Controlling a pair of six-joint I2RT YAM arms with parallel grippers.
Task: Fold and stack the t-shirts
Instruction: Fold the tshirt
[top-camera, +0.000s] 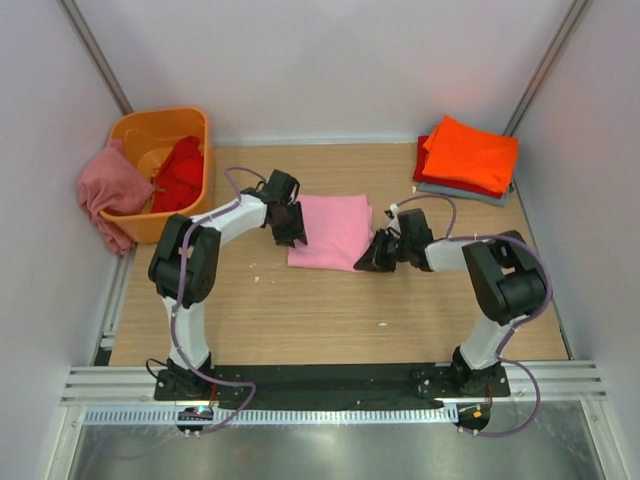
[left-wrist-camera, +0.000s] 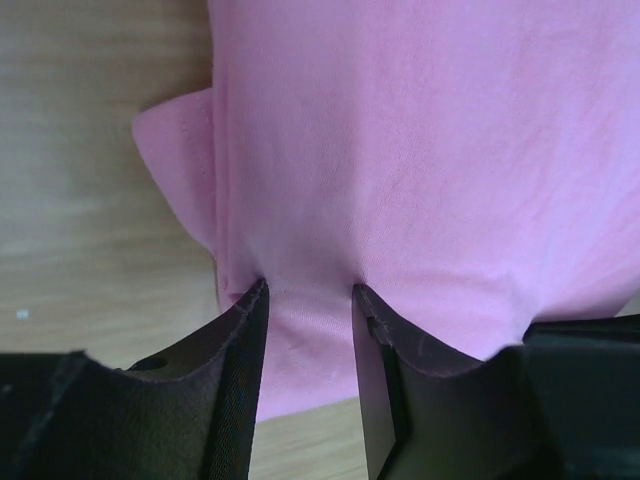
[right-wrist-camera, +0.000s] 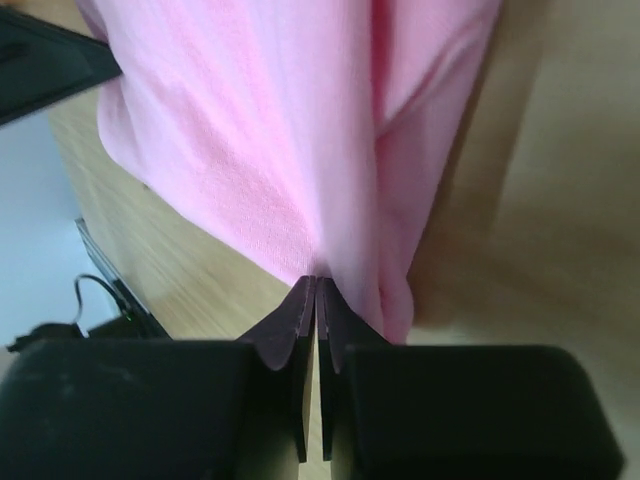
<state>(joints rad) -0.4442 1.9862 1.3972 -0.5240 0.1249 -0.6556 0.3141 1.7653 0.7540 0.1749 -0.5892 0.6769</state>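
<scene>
The pink t-shirt is pinched only at its near corner by my right gripper, so that gripper should open and take the t-shirt's side (top-camera: 370, 213) farther outward before it lifts to the stack.
A folded light pink t-shirt (top-camera: 335, 230) lies flat mid-table. My left gripper (top-camera: 290, 225) is at its left edge. In the left wrist view the gripper (left-wrist-camera: 310, 290) has its jaws apart, tips pressed into the pink cloth (left-wrist-camera: 420, 150), which puckers at them. My right gripper (top-camera: 378, 255) is at the shirt's near right corner. In the right wrist view it (right-wrist-camera: 317, 280) is shut, pinching the pink shirt's edge (right-wrist-camera: 280, 120). A stack at the back right has an orange shirt (top-camera: 470, 152) on top, with red and grey-blue under it.
A rigid orange tub (top-camera: 140, 128) stands at the back left. It holds a red shirt (top-camera: 180, 172), and a dusty rose shirt (top-camera: 110, 190) hangs over its left rim. White walls close in the table on three sides.
</scene>
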